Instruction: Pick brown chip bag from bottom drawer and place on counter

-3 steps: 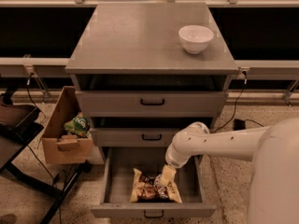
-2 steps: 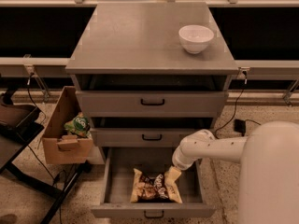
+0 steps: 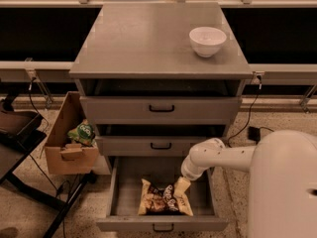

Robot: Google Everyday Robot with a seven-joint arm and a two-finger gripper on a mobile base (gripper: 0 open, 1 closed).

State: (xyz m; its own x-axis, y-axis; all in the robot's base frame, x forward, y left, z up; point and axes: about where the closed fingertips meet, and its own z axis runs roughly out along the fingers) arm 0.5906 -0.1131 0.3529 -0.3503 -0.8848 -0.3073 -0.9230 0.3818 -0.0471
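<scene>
The robot's gripper needs to next move in from the pale end of the brown chip bag and close on the bag's dark middle [image 3: 161, 195].
The bottom drawer [image 3: 119, 192] of the grey cabinet is pulled open. The brown chip bag [image 3: 159, 200] lies flat inside it near the front, dark brown in the middle with pale yellow ends. My gripper [image 3: 179, 188] reaches down into the drawer from the right and sits at the bag's right end, touching or just above it. My white arm [image 3: 218, 155] bends in over the drawer's right side. The counter [image 3: 143, 38] on top of the cabinet is grey and flat.
A white bowl [image 3: 207, 40] stands at the counter's right rear. Two shallower drawers [image 3: 161, 109] above are closed. A cardboard box [image 3: 69, 143] holding a green snack bag [image 3: 82, 132] stands left of the cabinet. A black stand [image 3: 20, 133] is at the far left.
My arm has shifted slightly to the right and the gripper has settled lower onto the bag's right end. The bag has not moved.
</scene>
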